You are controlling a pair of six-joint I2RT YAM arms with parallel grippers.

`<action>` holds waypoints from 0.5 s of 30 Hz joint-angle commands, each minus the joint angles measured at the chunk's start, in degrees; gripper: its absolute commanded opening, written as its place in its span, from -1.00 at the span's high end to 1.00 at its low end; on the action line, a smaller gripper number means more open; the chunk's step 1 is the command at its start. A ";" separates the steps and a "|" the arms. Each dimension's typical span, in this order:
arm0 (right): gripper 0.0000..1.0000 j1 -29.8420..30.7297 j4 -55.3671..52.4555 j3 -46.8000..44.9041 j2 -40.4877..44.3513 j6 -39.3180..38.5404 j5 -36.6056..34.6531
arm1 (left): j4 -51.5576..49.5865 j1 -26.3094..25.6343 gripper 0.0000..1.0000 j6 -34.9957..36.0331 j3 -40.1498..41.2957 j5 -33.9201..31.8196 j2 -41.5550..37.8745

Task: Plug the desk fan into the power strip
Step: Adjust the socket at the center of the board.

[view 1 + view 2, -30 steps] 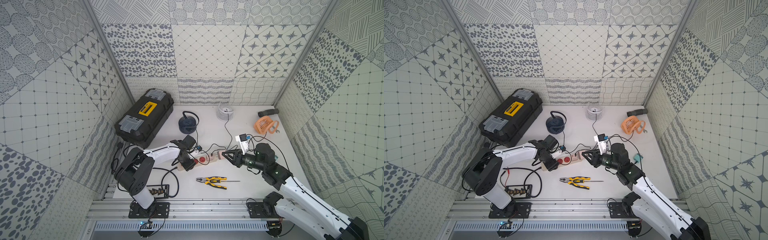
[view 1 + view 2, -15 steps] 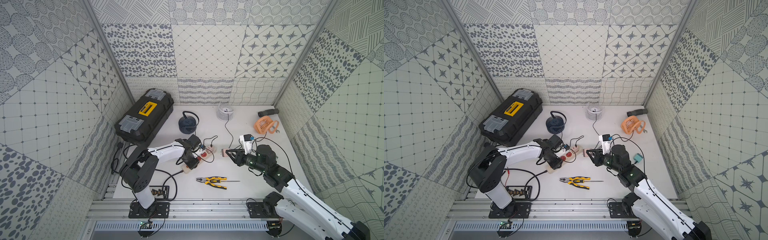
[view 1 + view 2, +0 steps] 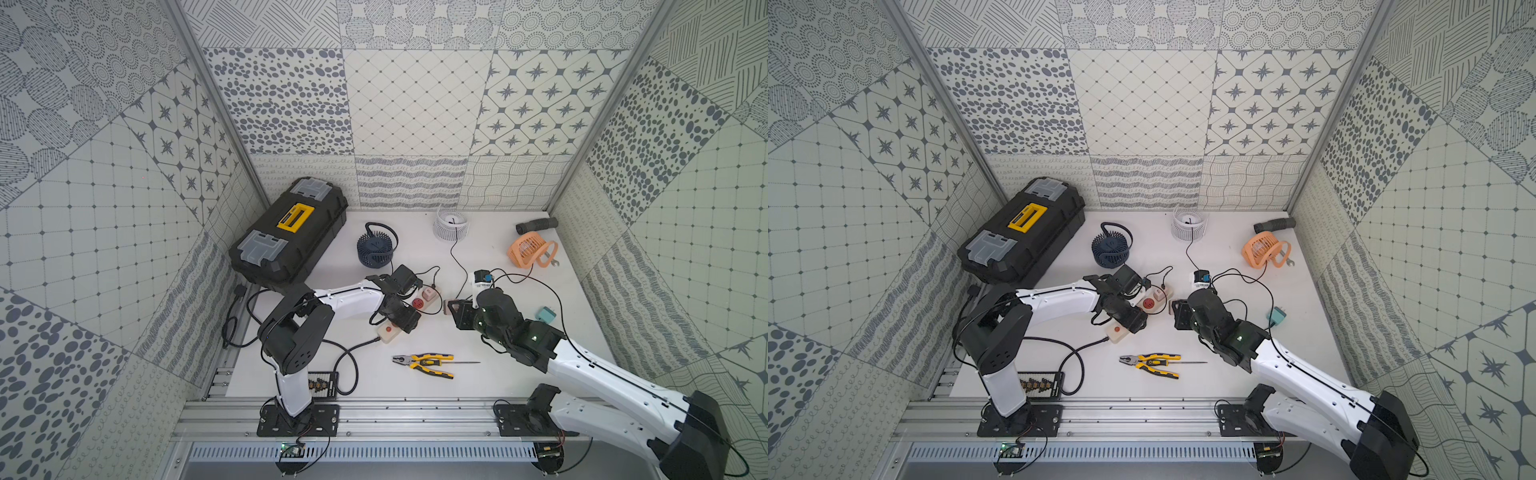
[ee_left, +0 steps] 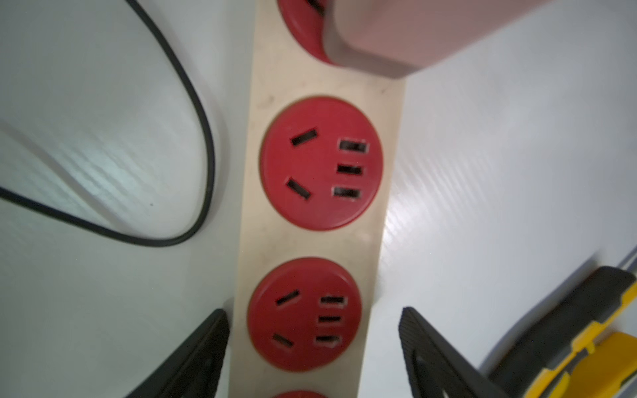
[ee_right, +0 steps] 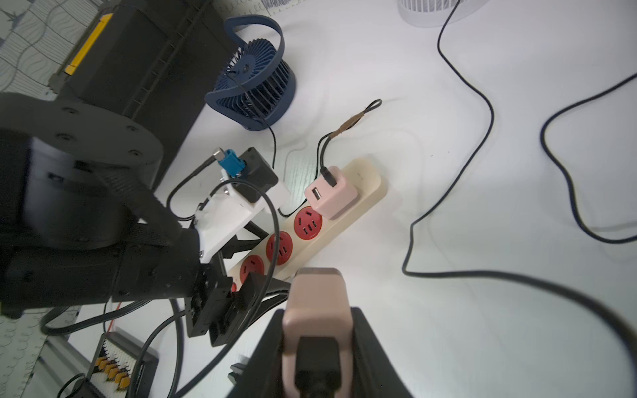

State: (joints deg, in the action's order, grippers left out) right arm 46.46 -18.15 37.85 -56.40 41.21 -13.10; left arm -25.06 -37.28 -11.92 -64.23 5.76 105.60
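My left gripper straddles the power strip's middle red sockets; it should grip the power strip's near end [image 3: 388,332], leaving those sockets open for the tan adapter.
The power strip [image 3: 383,335] [image 4: 310,241] lies slantwise on the white table, and a pink adapter [image 5: 332,194] is plugged in at its far end. My left gripper [image 3: 401,320] [image 4: 313,313] hovers open over it, one finger on each side and neither touching. Just right of the strip, my right gripper [image 3: 453,309] [image 5: 317,312] is shut on a tan adapter [image 5: 317,289] with a black cord in it. A white desk fan [image 3: 451,224] stands at the back, and its black cord runs forward toward my right gripper.
A blue fan [image 3: 375,249] is cabled to the plugged pink adapter. An orange fan [image 3: 525,250] and a black tube [image 3: 536,224] sit at the back right, a black toolbox [image 3: 291,237] at the back left. Yellow pliers [image 3: 424,360] lie in front, a teal plug [image 3: 547,316] to the right.
My left gripper has opened and let go of the power strip, which has swung from nearly level to slantwise. My right gripper has drawn back a little to the right with the tan adapter.
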 commanded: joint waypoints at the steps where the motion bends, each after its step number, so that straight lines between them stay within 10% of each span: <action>1: 0.63 1.87 0.74 2.99 -2.04 3.05 -5.13 | 2.45 0.12 -0.68 -4.39 2.88 3.34 -2.80; 15: 0.62 7.52 1.23 5.29 -7.84 8.98 -10.37 | 1.19 4.23 -0.67 -6.01 13.67 7.72 -11.91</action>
State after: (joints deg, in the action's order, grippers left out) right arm 53.28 -18.79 40.51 -63.61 48.62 -21.28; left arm -23.73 -33.85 -15.81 -51.62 8.93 94.80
